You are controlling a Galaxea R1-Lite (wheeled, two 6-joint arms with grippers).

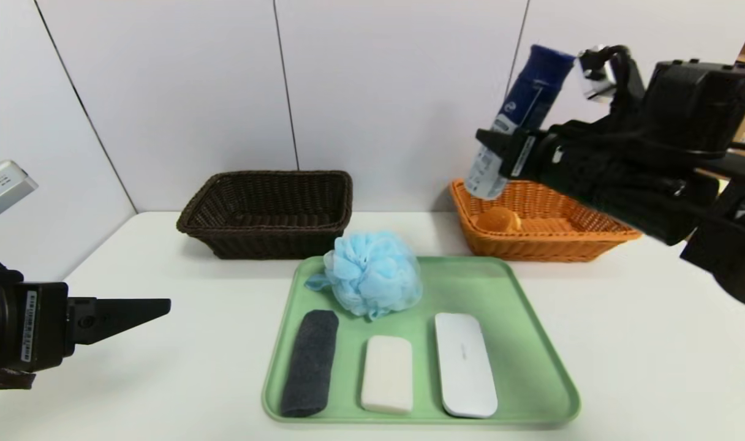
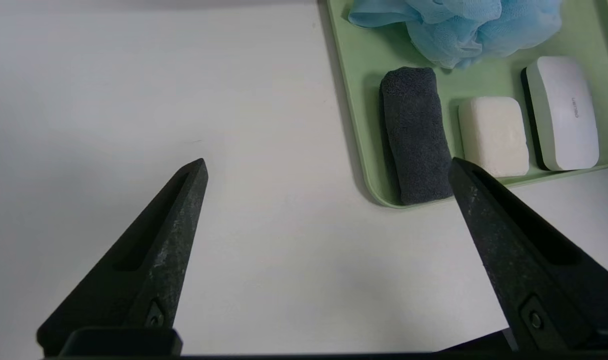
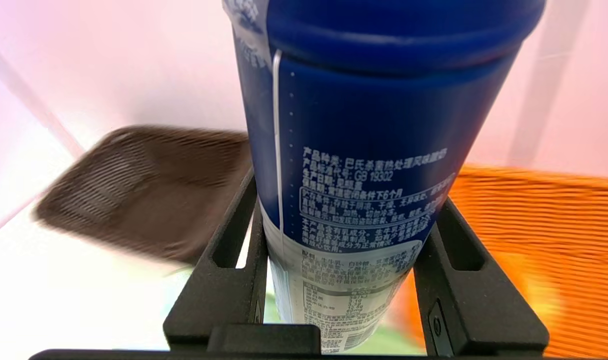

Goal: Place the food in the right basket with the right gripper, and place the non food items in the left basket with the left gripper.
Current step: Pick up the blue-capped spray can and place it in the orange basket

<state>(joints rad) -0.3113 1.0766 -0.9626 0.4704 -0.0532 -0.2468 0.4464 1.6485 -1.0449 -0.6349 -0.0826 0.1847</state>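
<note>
I need to use my right gripper to set the blue and white drink bottle, now tilted in the air in front of the basket, down in the orange basket (image 1: pixel 544 224) next to the round bun.
My right gripper (image 1: pixel 501 153) is shut on a blue and white drink bottle (image 1: pixel 519 116), held tilted in the air above the near-left corner of the orange basket (image 1: pixel 593 236). The bottle (image 3: pixel 364 165) fills the right wrist view between the fingers (image 3: pixel 234 270). A round bun (image 1: pixel 498 218) lies in the orange basket. The dark brown basket (image 1: pixel 268 211) stands at the back left. On the green tray (image 1: pixel 532 367) lie a blue bath pouf (image 1: pixel 372 272), a dark grey rolled towel (image 1: pixel 311 361), a white soap bar (image 1: pixel 387 373) and a white case (image 1: pixel 464 362). My left gripper (image 2: pixel 329 167) is open, empty, left of the tray.
The white table runs to a pale panelled wall behind the baskets. In the left wrist view the tray's corner (image 2: pixel 379 197) with the towel (image 2: pixel 416 135) lies just beyond the open fingers.
</note>
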